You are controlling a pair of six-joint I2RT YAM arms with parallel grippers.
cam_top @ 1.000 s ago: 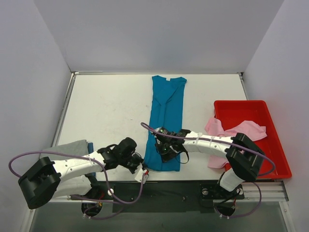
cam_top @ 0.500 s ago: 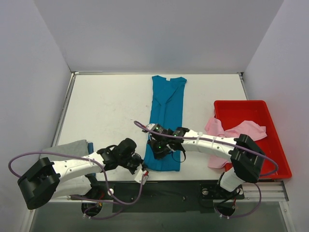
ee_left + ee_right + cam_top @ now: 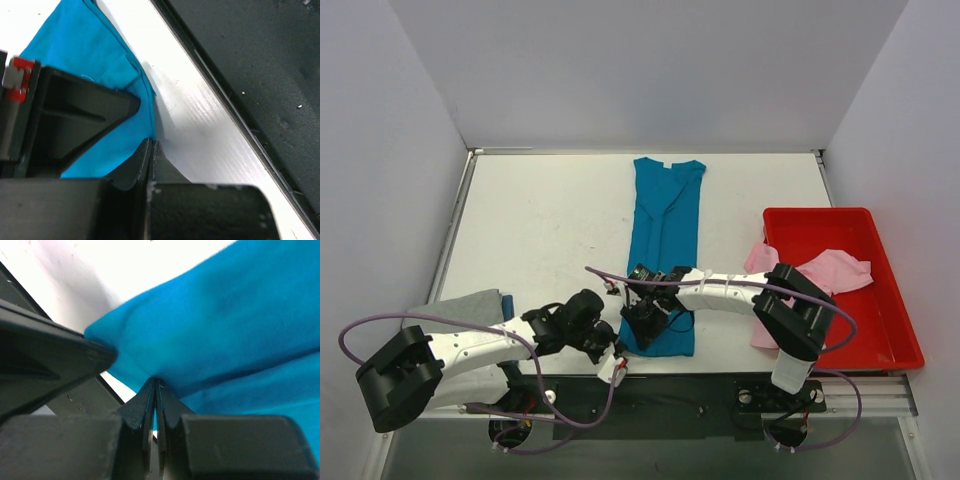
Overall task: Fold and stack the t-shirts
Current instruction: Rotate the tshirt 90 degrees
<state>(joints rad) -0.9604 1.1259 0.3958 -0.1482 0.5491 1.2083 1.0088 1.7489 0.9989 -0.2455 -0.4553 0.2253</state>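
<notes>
I should lift my closed right gripper off the cloth, as both my grippers crowd the near corner of the teal-blue t-shirt, and next smooth the t-shirt (image 3: 654, 242) with closed fingertips farther up toward the collar.
The teal-blue t-shirt (image 3: 666, 220) lies folded into a long narrow strip down the middle of the table, collar at the far end. My left gripper (image 3: 613, 348) is at its near left corner. In the left wrist view that gripper (image 3: 151, 142) is shut, with the teal hem (image 3: 85, 55) running into its tips. My right gripper (image 3: 642, 318) is just beyond, on the strip's near left part. It (image 3: 156, 381) is shut on nothing, its closed tips resting on the teal cloth (image 3: 225, 325) beside a crease. The pale pink t-shirt (image 3: 835, 268) is crumpled. The light grey t-shirt (image 3: 470, 303) lies under my left arm.
A red tray (image 3: 820, 213) stands at the right with the pink t-shirt draped over its near left rim. The table's dark front rail (image 3: 670, 390) runs close in front of both grippers. White walls close in the table at the left, back and right.
My right gripper has slid left across the near end of the teal t-shirt, toward the left gripper. The left gripper has stayed at the corner.
</notes>
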